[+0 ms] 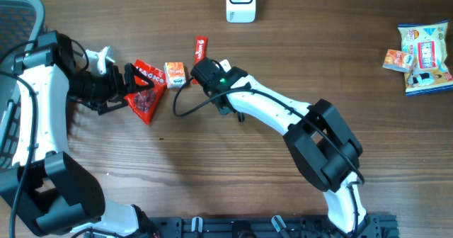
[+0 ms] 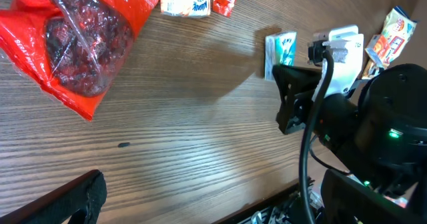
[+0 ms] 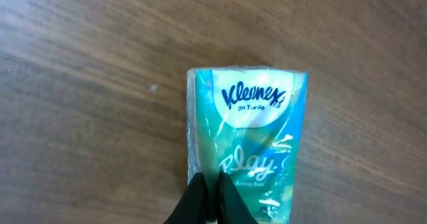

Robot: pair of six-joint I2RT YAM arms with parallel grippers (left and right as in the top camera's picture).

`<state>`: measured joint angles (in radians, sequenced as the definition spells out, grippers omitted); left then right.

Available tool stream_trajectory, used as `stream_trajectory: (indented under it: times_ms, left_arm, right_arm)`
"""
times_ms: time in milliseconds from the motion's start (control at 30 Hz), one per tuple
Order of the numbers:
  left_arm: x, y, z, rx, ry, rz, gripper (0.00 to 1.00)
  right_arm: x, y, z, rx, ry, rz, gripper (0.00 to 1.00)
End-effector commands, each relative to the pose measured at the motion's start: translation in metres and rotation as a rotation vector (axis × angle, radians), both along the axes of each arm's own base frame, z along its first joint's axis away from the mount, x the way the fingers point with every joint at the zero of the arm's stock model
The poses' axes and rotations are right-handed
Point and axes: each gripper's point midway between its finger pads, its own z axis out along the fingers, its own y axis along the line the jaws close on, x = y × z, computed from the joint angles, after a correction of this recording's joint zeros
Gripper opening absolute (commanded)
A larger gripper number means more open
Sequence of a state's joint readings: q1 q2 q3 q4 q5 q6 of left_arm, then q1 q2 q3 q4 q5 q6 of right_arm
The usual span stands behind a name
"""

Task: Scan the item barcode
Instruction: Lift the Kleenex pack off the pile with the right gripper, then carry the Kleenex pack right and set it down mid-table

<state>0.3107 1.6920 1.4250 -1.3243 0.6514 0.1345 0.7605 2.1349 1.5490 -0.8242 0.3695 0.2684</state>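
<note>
I will back off, open my right gripper's fingers and close them around the pack's sides (image 3: 299, 134) before scanning, because they are shut over the printed front of the Kleenex pack.
A teal Kleenex tissue pack (image 3: 248, 137) lies on the wooden table, its printed front facing up. My right gripper (image 3: 215, 179) is shut, its two black fingertips pinched together on the pack's lower left part. The left wrist view shows the same pack (image 2: 280, 51) just beyond the right gripper's black body (image 2: 297, 101). From overhead the right gripper (image 1: 200, 74) covers the pack. A white scanner (image 1: 241, 1) stands at the table's far edge. My left gripper (image 1: 126, 91) is open beside a red bag (image 1: 146, 91), holding nothing; both of its fingers (image 2: 73, 201) show low in its own view.
The red bag of dried fruit (image 2: 73, 37), a small orange-and-white carton (image 1: 175, 74) and a red stick pack (image 1: 200, 50) lie close to both grippers. Snack packets (image 1: 421, 54) lie at the far right. A black rail (image 1: 283, 224) runs along the near edge.
</note>
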Motion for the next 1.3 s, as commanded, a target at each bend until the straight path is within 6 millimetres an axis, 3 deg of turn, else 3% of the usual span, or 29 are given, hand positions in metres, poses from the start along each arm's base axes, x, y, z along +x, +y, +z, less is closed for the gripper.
stream_trajectory:
  times_ms: [0,33,133,367,533,667,800,933,1067,1267]
  left_arm:
    - [0.0,0.0,0.003,0.006,-0.021,-0.012,1.0]
    - [0.0,0.0,0.003,0.006,-0.021,-0.012,1.0]
    - [0.0,0.0,0.003,0.006,-0.021,-0.012,1.0]
    - [0.0,0.0,0.003,0.006,-0.021,-0.012,1.0]
    - [0.0,0.0,0.003,0.006,-0.021,-0.012,1.0]
    - [0.0,0.0,0.003,0.006,-0.021,-0.011,1.0]
    - [0.0,0.0,0.003,0.006,-0.021,-0.012,1.0]
    - [0.0,0.0,0.003,0.006,-0.021,-0.011,1.0]
    - [0.0,0.0,0.003,0.006,-0.021,-0.012,1.0]
    - [0.0,0.0,0.003,0.006,-0.021,-0.012,1.0]
  right_arm:
    - [0.009,0.015,0.029,0.122,0.012,-0.027,0.04]
    - [0.012,0.019,0.045,0.19,0.029,-0.032,0.04]
    - [0.014,0.024,0.069,0.362,0.09,-0.04,0.04]
    - [-0.004,0.029,0.104,1.013,0.478,0.069,0.04]
    - [-0.013,0.001,0.096,1.315,0.598,0.034,0.04]
    - [-0.021,-0.014,0.079,1.455,0.655,-0.059,0.04]
    - [-0.023,-0.023,0.062,1.501,0.671,-0.151,0.04]
    - [-0.014,-0.042,0.042,1.44,0.622,-0.274,0.04]
    - [-0.008,-0.057,0.036,1.425,0.598,-0.336,0.05]
    - [-0.018,-0.071,0.011,1.312,0.602,-0.445,0.05]
